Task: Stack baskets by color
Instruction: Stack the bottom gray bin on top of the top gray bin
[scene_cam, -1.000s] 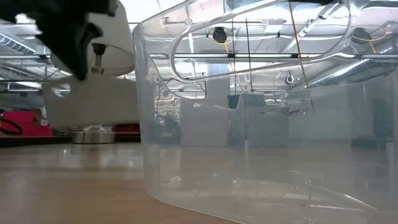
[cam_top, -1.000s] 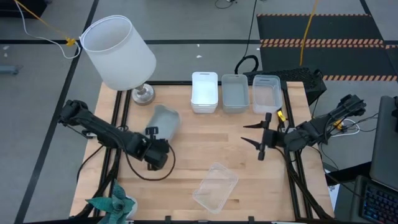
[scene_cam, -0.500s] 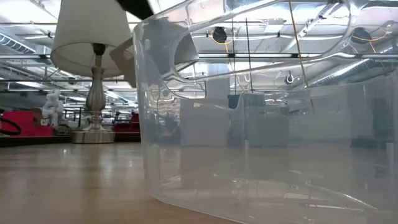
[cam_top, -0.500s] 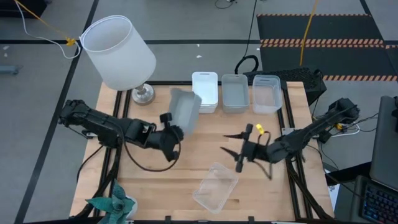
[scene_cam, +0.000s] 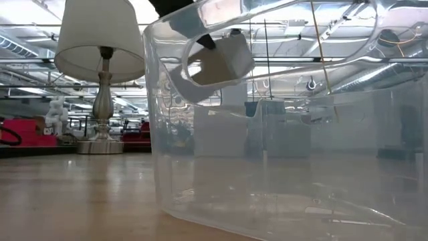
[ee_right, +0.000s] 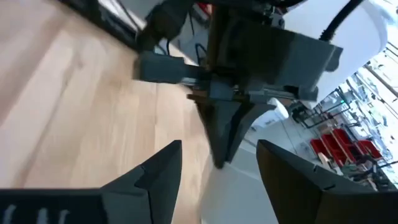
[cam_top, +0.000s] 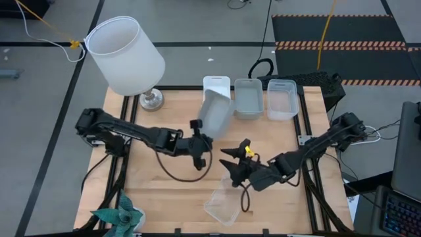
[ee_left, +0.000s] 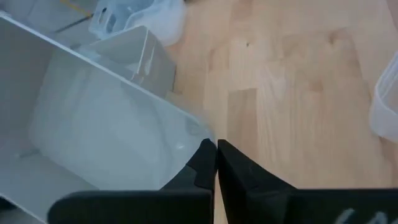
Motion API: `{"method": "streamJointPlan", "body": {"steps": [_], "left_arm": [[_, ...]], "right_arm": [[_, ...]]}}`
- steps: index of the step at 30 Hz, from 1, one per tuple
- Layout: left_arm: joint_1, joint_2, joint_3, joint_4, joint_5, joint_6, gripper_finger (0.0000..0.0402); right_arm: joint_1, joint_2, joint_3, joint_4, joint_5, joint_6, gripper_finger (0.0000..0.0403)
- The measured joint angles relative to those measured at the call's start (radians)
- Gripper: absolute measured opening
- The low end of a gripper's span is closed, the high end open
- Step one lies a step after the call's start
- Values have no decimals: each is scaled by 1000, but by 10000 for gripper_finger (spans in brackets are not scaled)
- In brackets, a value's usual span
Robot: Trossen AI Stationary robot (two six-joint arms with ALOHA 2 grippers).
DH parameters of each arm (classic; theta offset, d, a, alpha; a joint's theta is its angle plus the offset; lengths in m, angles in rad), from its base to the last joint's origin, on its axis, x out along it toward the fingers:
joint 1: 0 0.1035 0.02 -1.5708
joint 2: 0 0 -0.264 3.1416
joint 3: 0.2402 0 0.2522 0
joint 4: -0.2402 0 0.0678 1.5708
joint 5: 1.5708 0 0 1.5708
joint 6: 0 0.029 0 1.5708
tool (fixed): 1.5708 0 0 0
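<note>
The pale grey basket, still in the air at mid-table, will be let go by my left gripper over the bare wood (cam_top: 235,137) (ee_left: 244,93) just beyond my right gripper.
My left gripper (cam_top: 202,136) is shut on a pale grey basket (cam_top: 216,112) and holds it in the air at mid-table, just in front of the far row. That row holds a white basket (cam_top: 217,84), a grey basket (cam_top: 248,99) and a clear basket (cam_top: 281,99), each resting on its base. Another clear basket (cam_top: 227,199) sits near the front edge and fills the low view (scene_cam: 281,134). My right gripper (cam_top: 230,161) hangs open above the table just beyond that clear basket, with nothing between its fingers (ee_right: 161,168). My left gripper pinches the pale grey basket's rim (ee_left: 198,134) close to a corner, one finger on the inner side of the wall and one on the outer. The fingers slant down toward the far edge. The basket is lifted clear and tilted, reaching beyond the fingers toward the far row.
A big white lampshade (cam_top: 125,52) on a metal lamp foot (cam_top: 151,100) stands at the far left corner. A teal object (cam_top: 122,214) lies at the near left corner. Bare wood shows at the table's left and right of the arms.
My left gripper has carried the pale grey basket up and toward the table's right and far edge, from the left-middle to just before the row; the basket has turned and tipped. My right gripper, still open, has swung from the right edge toward the centre and rolled.
</note>
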Motion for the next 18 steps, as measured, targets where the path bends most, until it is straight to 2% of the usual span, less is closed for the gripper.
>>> {"method": "streamJointPlan", "body": {"steps": [8,14,18], "left_arm": [[-11,51,0,65,13,109,6],[-39,50,0,92,28,219,4],[-43,50,0,136,47,262,8]], "right_arm": [[-81,4,-1,-122,-44,67,178],[-115,4,-2,-121,-225,42,167],[-119,3,-2,-96,-234,17,166]]}}
